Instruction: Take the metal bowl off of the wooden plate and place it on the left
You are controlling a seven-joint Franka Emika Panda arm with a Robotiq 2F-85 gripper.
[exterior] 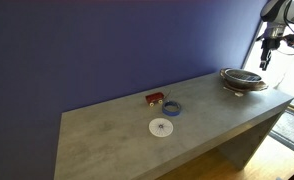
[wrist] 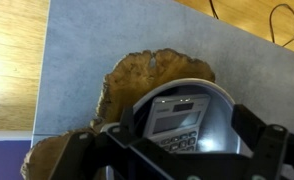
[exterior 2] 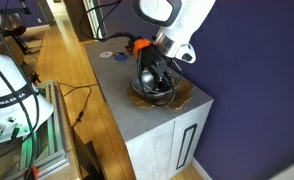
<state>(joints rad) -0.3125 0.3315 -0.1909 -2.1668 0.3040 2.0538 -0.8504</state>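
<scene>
Next, my gripper goes next to the metal bowl's rim [exterior: 250, 72] beside the keys of the grey calculator and closes there, so that it can lift the bowl.
The metal bowl [exterior: 243, 78] sits on the wooden plate [exterior: 245, 89] at the far end of the grey table. Both also show in an exterior view, the bowl [exterior 2: 150, 88] on the plate [exterior 2: 180, 98]. In the wrist view the shiny bowl [wrist: 215, 112] holds a grey calculator [wrist: 172, 118] and rests on the brown plate [wrist: 147, 72]. My gripper [wrist: 185, 128] is open just above the bowl. It also shows in both exterior views [exterior: 266, 62] [exterior 2: 152, 78]. I cannot tell whether the fingers touch the bowl.
On the grey table [exterior: 117, 140] lie a small white disc [exterior: 162, 127], a blue ring [exterior: 172, 108] and a small red object [exterior: 155, 97]. The plate lies close to the table's end edge [exterior 2: 187, 112]. A purple wall stands behind.
</scene>
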